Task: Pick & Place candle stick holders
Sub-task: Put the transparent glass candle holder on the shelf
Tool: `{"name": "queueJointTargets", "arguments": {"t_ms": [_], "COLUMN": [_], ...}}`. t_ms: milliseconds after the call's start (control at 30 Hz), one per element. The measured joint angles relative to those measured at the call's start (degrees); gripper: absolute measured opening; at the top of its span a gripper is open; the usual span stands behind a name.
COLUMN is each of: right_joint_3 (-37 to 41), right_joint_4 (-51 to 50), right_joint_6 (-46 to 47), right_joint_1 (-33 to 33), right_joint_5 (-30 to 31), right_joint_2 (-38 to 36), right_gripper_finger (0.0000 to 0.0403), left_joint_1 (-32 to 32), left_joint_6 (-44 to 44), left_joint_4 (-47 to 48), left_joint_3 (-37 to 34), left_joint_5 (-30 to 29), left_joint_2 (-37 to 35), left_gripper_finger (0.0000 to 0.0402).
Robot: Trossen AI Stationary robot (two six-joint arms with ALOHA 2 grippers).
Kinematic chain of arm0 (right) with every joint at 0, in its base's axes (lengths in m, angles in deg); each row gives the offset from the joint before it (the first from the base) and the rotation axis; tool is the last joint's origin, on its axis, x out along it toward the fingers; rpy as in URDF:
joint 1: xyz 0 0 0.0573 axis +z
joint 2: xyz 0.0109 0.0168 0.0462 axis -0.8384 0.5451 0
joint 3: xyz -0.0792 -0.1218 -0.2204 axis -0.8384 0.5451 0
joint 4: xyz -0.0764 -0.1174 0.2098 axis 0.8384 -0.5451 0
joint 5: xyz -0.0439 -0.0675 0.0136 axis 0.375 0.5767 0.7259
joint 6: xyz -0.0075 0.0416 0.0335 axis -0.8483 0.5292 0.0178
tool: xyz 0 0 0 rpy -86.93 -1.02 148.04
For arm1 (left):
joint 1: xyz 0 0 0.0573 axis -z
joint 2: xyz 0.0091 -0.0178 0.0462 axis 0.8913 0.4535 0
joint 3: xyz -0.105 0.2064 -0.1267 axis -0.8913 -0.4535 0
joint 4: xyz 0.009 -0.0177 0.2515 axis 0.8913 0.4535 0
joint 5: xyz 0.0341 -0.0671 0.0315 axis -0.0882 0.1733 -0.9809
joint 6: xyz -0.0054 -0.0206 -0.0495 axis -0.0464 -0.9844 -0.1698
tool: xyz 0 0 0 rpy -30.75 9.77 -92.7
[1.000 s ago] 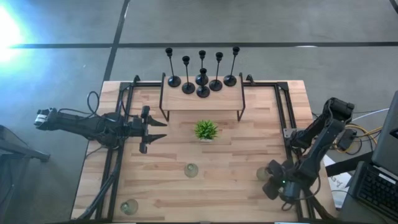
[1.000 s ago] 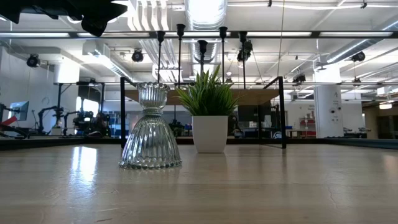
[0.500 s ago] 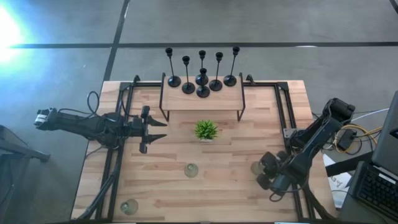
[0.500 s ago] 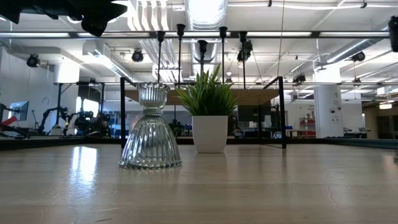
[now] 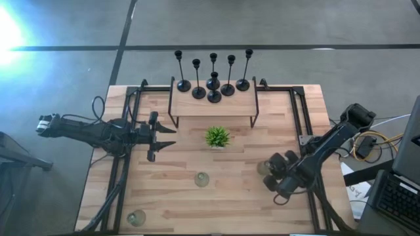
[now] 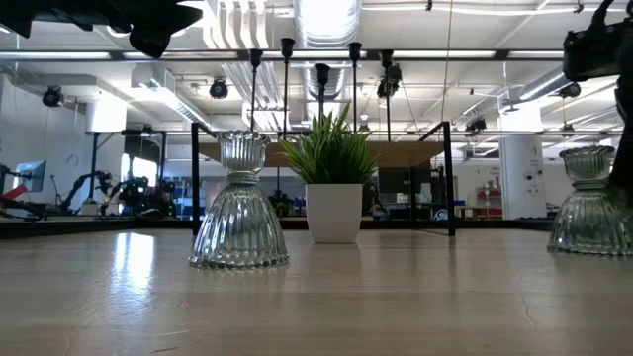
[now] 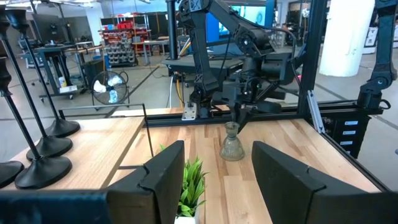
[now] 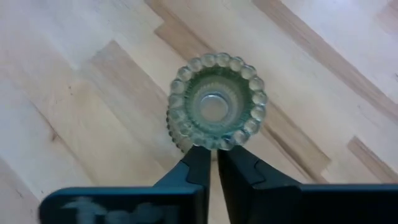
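My right fingers touch the glass holder's beaded rim at one spot, so they should open and take its narrow neck (image 6: 587, 184).
Six slim black candle stick holders (image 5: 213, 84) stand on their round bases on a raised wooden shelf (image 5: 197, 105) at the table's far side. There are three squat glass holders. One (image 5: 201, 178) stands at the middle near side, and it also shows in the low view (image 6: 240, 213). One (image 5: 136, 217) stands at the near left corner. The third (image 5: 262, 168) is beside my right gripper (image 5: 269, 174), which is shut and holds nothing. My left gripper (image 5: 164, 139) hangs open and empty at the left, pointing toward the table's right. My right gripper pushes against the outside of the glass holder's cup top (image 8: 214, 144) with the tips of its two closed fingers, with nothing between them. The fingers come from above, pointing down. The holder stays upright (image 6: 591, 203). I cannot tell whether its base touches the table.
A small green plant in a white pot (image 5: 217, 137) stands mid-table in front of the shelf. Black metal frame rails (image 5: 298, 118) run along the table's left and right sides. Bare wood lies between the plant and the near edge.
My right gripper has gone toward the table's left and far side with the glass holder. The holder has stayed upright and has come into the low view at its right.
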Motion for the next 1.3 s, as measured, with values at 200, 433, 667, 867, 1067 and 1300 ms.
{"name": "queueJointTargets", "arguments": {"t_ms": [200,433,667,867,1067,1300], "right_joint_3": [0.0,1.5,4.7,4.3,4.2,4.2], "right_joint_4": [0.7,0.9,7.8,10.0,9.9,9.9], "right_joint_6": [-3.3,-3.4,-3.4,-3.6,-3.2,-1.3], "right_joint_1": [0.0,0.0,0.0,0.0,0.0,0.0], "right_joint_5": [1.9,6.6,10.3,12.3,14.8,17.8], "right_joint_2": [0.1,1.9,5.5,8.0,8.5,8.5], "right_gripper_finger": [0.0099,0.02,0.0247,0.0232,0.0234,0.0264], "left_joint_1": [0.0,0.0,0.0,0.0,0.0,0.0], "left_joint_6": [0.1,0.1,0.1,0.1,0.2,0.3], "left_joint_4": [0.0,0.1,0.5,0.5,0.5,0.5], "left_joint_3": [0.0,0.0,0.0,0.0,0.0,0.0], "left_joint_5": [0.0,0.0,0.0,0.0,0.0,0.0], "left_joint_2": [0.0,0.0,-0.1,-0.1,-0.1,-0.1], "left_gripper_finger": [0.0193,0.0193,0.0193,0.0193,0.0193,0.0193]}}
